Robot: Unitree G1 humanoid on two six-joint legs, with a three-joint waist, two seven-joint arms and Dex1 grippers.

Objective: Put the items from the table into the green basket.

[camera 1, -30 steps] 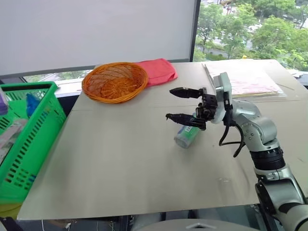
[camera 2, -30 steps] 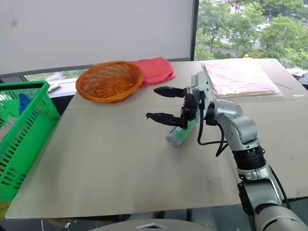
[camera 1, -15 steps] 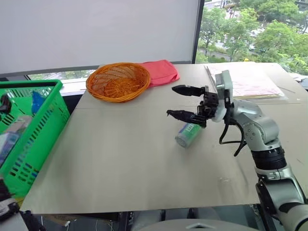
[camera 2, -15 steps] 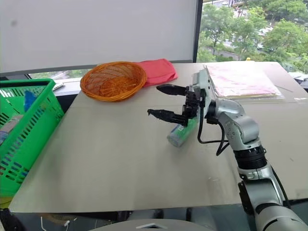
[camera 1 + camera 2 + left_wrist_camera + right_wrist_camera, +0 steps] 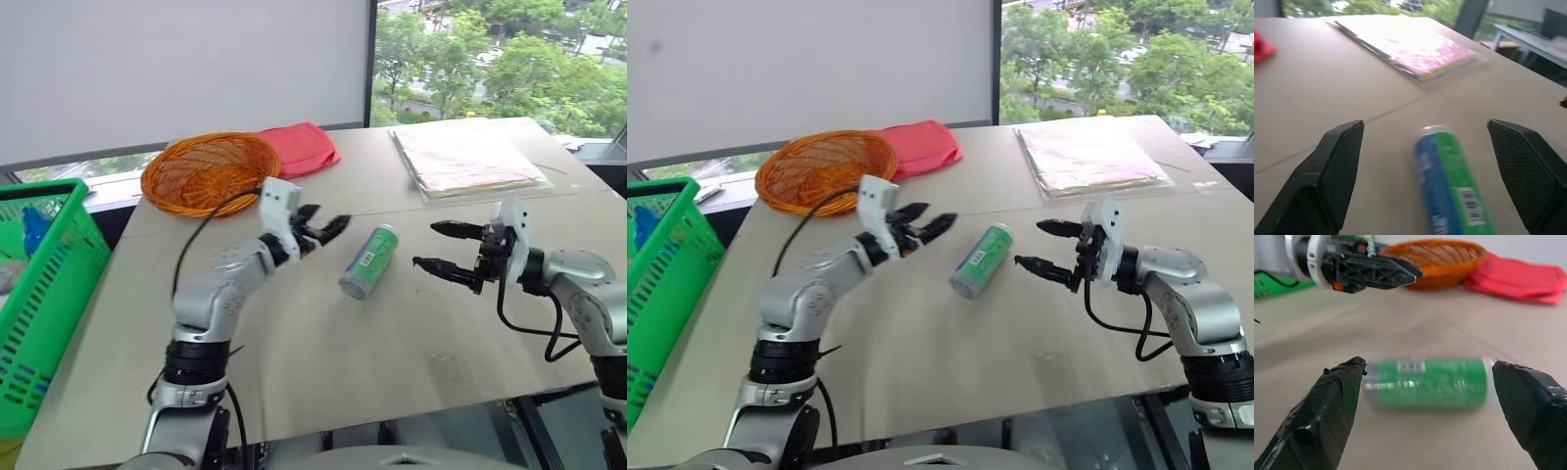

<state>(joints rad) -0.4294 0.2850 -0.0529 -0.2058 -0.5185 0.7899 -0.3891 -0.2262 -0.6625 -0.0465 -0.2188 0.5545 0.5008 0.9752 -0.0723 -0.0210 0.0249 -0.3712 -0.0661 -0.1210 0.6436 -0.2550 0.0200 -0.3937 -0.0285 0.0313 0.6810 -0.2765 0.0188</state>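
I should close my left gripper around the green can's near end [image 5: 360, 278], between its white label and grey rim.
A green can [image 5: 369, 261] with a white label lies on its side in the middle of the beige table [image 5: 294, 372]. My left gripper [image 5: 326, 223] is open just left of the can, pointing at its upper end without touching it. In the left wrist view the can [image 5: 1449, 181] lies between the spread fingers [image 5: 1327, 171]. My right gripper [image 5: 427, 245] is open a short way to the right of the can, aimed at it and holding nothing. The green basket [image 5: 49, 294] stands off the table's left edge with something blue inside.
An orange wicker bowl [image 5: 209, 171] and a folded red cloth [image 5: 299, 147] lie at the back of the table. A stack of pink papers [image 5: 465, 157] sits at the back right. A seam runs across the tabletop behind the can.
My left arm has swung in from the basket side to the can. The right gripper has drawn back to the right and lower, away from the can. The camera has shifted.
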